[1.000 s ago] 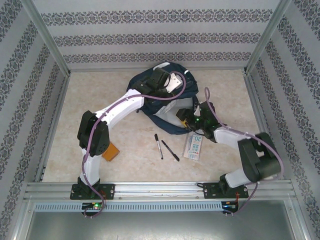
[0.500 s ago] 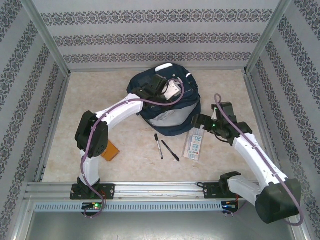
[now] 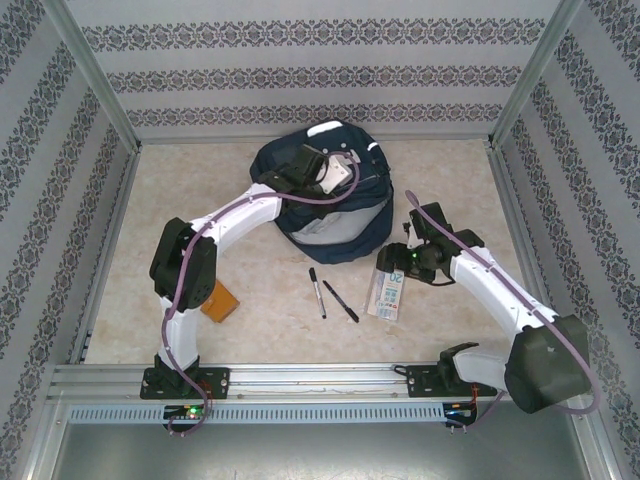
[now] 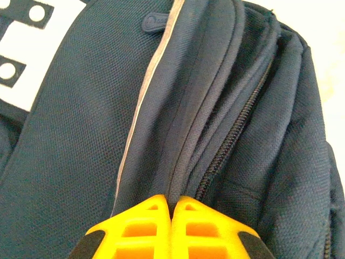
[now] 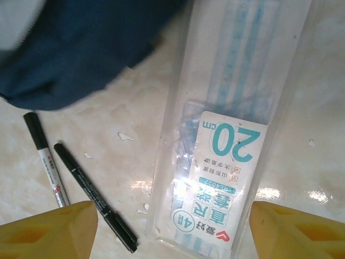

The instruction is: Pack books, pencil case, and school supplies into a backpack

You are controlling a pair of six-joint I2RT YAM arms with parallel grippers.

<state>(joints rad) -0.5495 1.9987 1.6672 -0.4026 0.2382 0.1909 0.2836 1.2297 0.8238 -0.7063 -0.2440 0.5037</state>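
Observation:
My left gripper is at work with the fold of fabric. I need to let go of it with that gripper over the grey lining of the navy backpack (image 3: 337, 228).
The navy backpack (image 3: 325, 205) lies at the back middle of the table. My left gripper (image 3: 345, 172) is on top of it, shut on a fold of its fabric (image 4: 178, 162) beside the zipper (image 4: 237, 129). My right gripper (image 3: 390, 262) hangs open over the ruler set (image 3: 388, 290), a translucent pouch printed "20" (image 5: 232, 108); its yellow fingertips (image 5: 54, 226) stand apart on either side of the pouch's end. Two pens (image 3: 317, 292) (image 3: 340, 300) lie left of the pouch, also in the right wrist view (image 5: 46, 162) (image 5: 91, 199). An orange-brown booklet (image 3: 220, 303) lies by the left arm.
Patterned walls with metal posts (image 3: 95, 80) enclose the table on three sides. A metal rail (image 3: 320, 375) runs along the near edge where both arm bases are bolted. The backpack's lower edge (image 5: 81, 48) lies close to the pouch's far end.
My right arm pulled back from the backpack's edge and now hovers over the ruler set with jaws open. My left gripper, still shut on the fabric, drew the backpack's top toward the far wall.

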